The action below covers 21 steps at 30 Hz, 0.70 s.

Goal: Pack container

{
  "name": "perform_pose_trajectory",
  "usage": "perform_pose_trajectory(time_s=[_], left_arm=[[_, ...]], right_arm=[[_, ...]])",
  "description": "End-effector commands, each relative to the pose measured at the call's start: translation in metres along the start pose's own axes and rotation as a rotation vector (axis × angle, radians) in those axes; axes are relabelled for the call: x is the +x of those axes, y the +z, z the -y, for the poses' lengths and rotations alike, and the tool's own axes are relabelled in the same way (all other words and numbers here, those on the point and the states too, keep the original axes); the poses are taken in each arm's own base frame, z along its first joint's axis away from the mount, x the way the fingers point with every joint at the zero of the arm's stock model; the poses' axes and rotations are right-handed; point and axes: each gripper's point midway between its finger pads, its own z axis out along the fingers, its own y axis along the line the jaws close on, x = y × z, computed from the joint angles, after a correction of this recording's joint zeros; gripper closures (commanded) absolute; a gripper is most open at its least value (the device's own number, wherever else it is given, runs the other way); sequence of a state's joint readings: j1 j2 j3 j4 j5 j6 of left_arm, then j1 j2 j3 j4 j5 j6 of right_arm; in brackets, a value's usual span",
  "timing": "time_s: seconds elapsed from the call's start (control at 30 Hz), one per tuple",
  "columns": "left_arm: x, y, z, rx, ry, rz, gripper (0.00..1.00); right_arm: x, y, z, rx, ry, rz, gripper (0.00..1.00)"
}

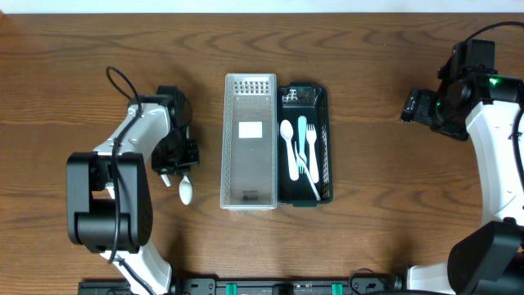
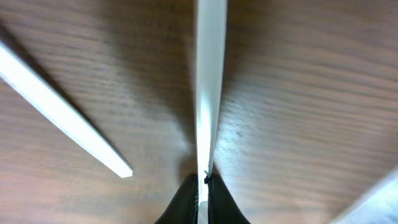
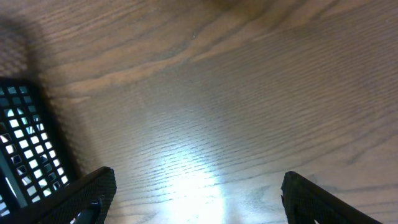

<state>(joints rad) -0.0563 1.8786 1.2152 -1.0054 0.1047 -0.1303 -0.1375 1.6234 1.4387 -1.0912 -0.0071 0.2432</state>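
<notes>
My left gripper will rise well above the table before it opens, and the white plastic spoon will end up back on the bare wood (image 1: 201,169) beside the grey mesh tray.
A dark green mesh tray (image 1: 325,105) holds several white and pale blue plastic utensils (image 1: 300,147) at the table's middle. A grey mesh tray (image 1: 250,86) stands beside it on the left. My left gripper (image 1: 174,164) is down at the table on the left, shut on the handle of a white plastic spoon (image 1: 186,191); in the left wrist view the handle (image 2: 209,93) runs up from between the fingers (image 2: 204,190). Another white utensil handle (image 2: 62,115) lies beside it. My right gripper (image 3: 198,196) is open and empty over bare wood at the right.
The dark green tray's corner (image 3: 22,146) shows at the left edge of the right wrist view. The right arm (image 1: 458,90) hangs over the far right of the wooden table.
</notes>
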Motion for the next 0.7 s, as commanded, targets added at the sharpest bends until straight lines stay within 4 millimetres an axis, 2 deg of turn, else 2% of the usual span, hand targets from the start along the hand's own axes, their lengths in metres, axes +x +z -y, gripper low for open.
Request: perform_pose_trajectory(time_s=[0.0, 0.07, 0.17, 0.27, 0.33, 0.43, 0.5, 0.67], left_arm=[[-0.013, -0.065, 0.026, 0.028, 0.069, 0.169, 0.94], [-0.008, -0.095, 0.043, 0.041, 0.123, 0.236, 0.94], [0.004, -0.137, 0.08, 0.079, 0.22, 0.362, 0.94], [0.019, -0.156, 0.117, 0.126, 0.292, 0.448, 0.94], [0.03, -0.157, 0.136, 0.141, 0.333, 0.456, 0.94], [0.04, -0.15, 0.152, 0.129, 0.389, 0.444, 0.94], [0.039, -0.148, 0.152, 0.094, 0.396, 0.453, 0.94], [0.026, -0.151, 0.136, 0.034, 0.351, 0.486, 0.94]], right_arm=[[0.002, 0.003, 0.001, 0.002, -0.011, -0.01, 0.11], [0.002, 0.003, 0.001, 0.002, -0.011, -0.01, 0.11], [0.001, 0.003, 0.001, 0.001, -0.011, -0.009, 0.11], [0.001, 0.003, 0.0, 0.001, -0.011, -0.008, 0.11], [0.001, 0.003, 0.0, 0.001, -0.011, -0.008, 0.11], [0.001, 0.003, 0.001, 0.002, -0.011, -0.009, 0.11], [0.001, 0.003, 0.001, 0.002, -0.011, -0.009, 0.11], [0.002, 0.003, 0.001, 0.002, -0.011, -0.011, 0.11]])
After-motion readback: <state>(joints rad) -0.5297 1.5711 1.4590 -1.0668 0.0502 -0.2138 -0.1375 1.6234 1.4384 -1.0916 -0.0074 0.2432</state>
